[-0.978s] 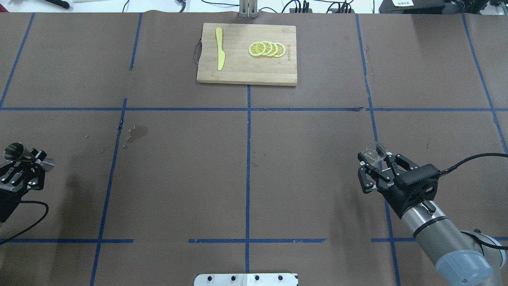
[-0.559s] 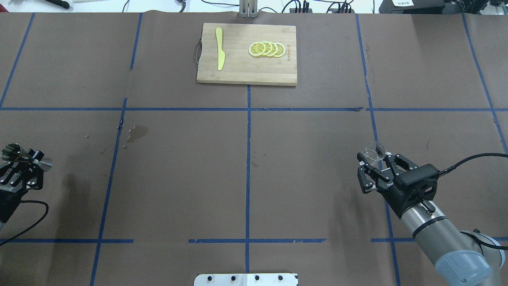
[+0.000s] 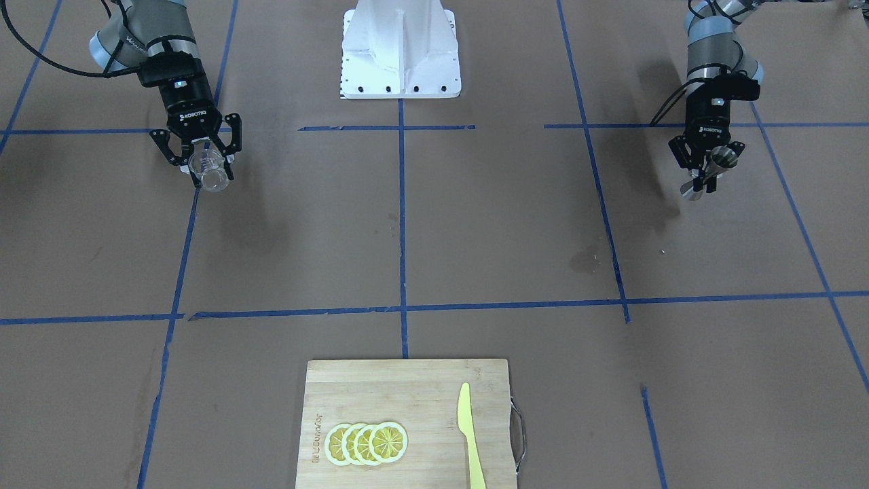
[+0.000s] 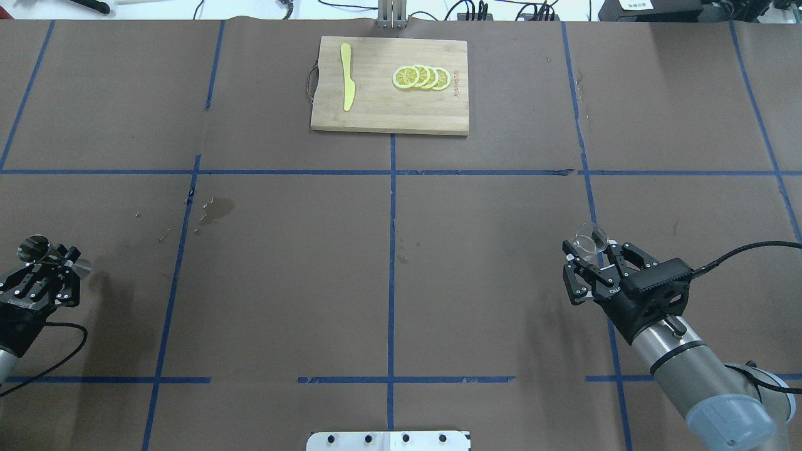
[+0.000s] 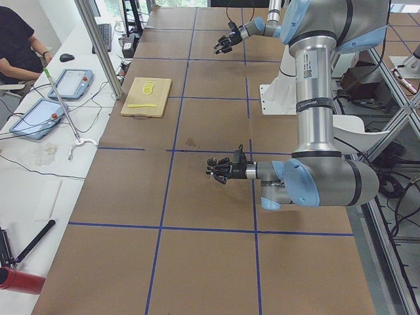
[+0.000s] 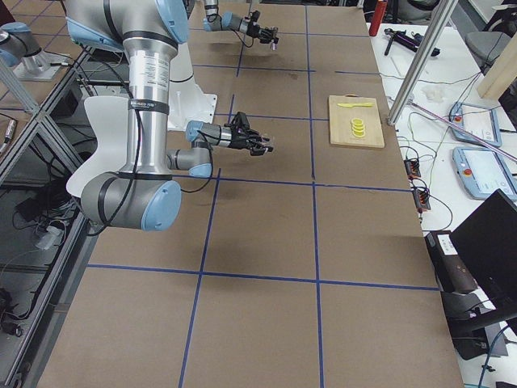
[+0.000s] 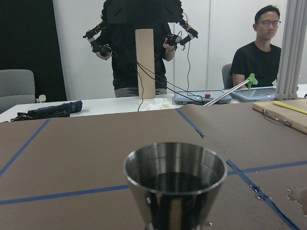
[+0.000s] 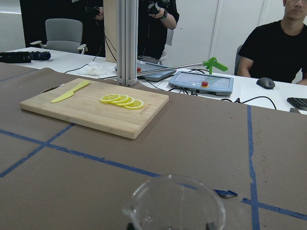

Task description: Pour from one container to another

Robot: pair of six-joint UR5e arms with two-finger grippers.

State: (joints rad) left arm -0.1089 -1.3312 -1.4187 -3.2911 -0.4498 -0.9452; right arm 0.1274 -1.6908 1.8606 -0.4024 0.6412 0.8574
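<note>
The left gripper will release the steel jigger on the brown paper on the robot's side of the small water drop [image 3: 669, 195].
The steel jigger [image 4: 39, 248] is held at its narrow waist by my left gripper [image 4: 60, 258], which is shut on it above the table's left edge. It also shows as the jigger [image 3: 710, 171] in the left gripper [image 3: 706, 178] from the front. The left wrist view has the jigger [image 7: 175, 184] mouth up, dark inside. My right gripper [image 4: 590, 248] is shut on the clear glass cup [image 4: 589, 237] on the right side, above the paper. The cup [image 3: 212, 170] sits in the right gripper [image 3: 206, 166]. The cup [image 8: 175, 203] looks empty. The two containers are far apart.
A wooden cutting board [image 4: 376, 116] with lemon slices [image 4: 421, 77] and a yellow knife [image 4: 346, 76] lies at the far middle. A wet stain [image 4: 216, 210] marks the brown paper near the left arm. People sit and stand beyond the far edge [image 7: 259, 50].
The left gripper shifted slightly right and toward the robot, and the jigger turned so its mouth faces up more. The right gripper and cup barely moved.
</note>
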